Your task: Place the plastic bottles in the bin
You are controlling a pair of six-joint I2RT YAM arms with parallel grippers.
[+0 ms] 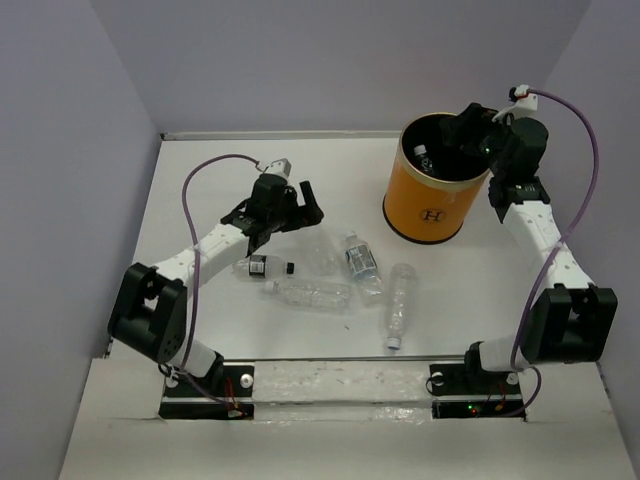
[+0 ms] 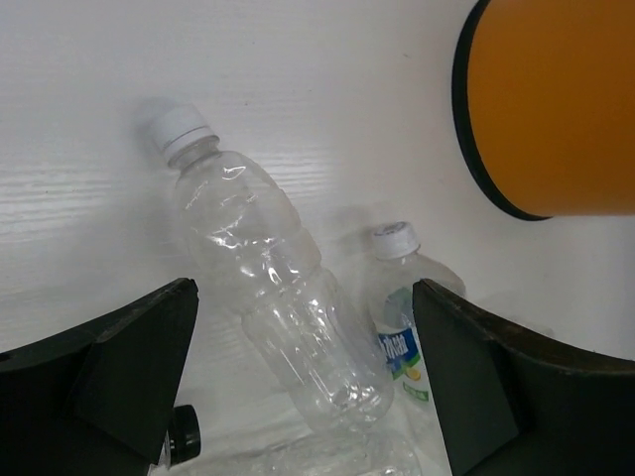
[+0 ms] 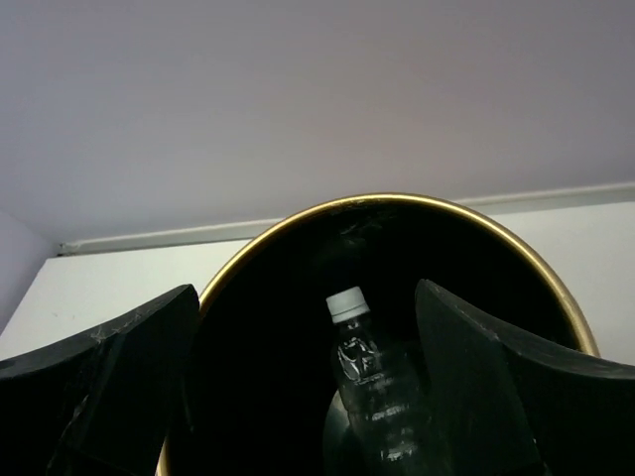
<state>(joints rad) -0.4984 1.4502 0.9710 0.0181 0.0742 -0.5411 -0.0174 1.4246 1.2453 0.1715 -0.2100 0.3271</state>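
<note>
I need to next use my left gripper to grab the upper body (image 1: 317, 237) (image 2: 262, 252), between cap and middle, of the clear white-capped bottle that lies beside the labelled bottle.
The orange bin (image 1: 437, 200) stands at the back right, and one clear bottle (image 1: 422, 156) with a white cap is inside it. My right gripper (image 1: 463, 133) hangs open and empty over the bin's mouth; its wrist view shows that bottle (image 3: 372, 387) leaning inside the black interior below the gold rim (image 3: 258, 243). Several bottles lie on the table: a black-capped one (image 1: 262, 267), a clear one (image 1: 308, 294), a labelled one (image 1: 360, 262) and one nearer the front (image 1: 398, 305). My left gripper (image 1: 290, 213) is open above a clear white-capped bottle (image 2: 263, 288), not touching it.
In the left wrist view a blue-labelled bottle (image 2: 402, 327) lies beside the clear one, a black cap (image 2: 183, 436) shows at the lower left, and the bin's side (image 2: 556, 109) fills the upper right. Purple walls enclose the white table (image 1: 200, 190).
</note>
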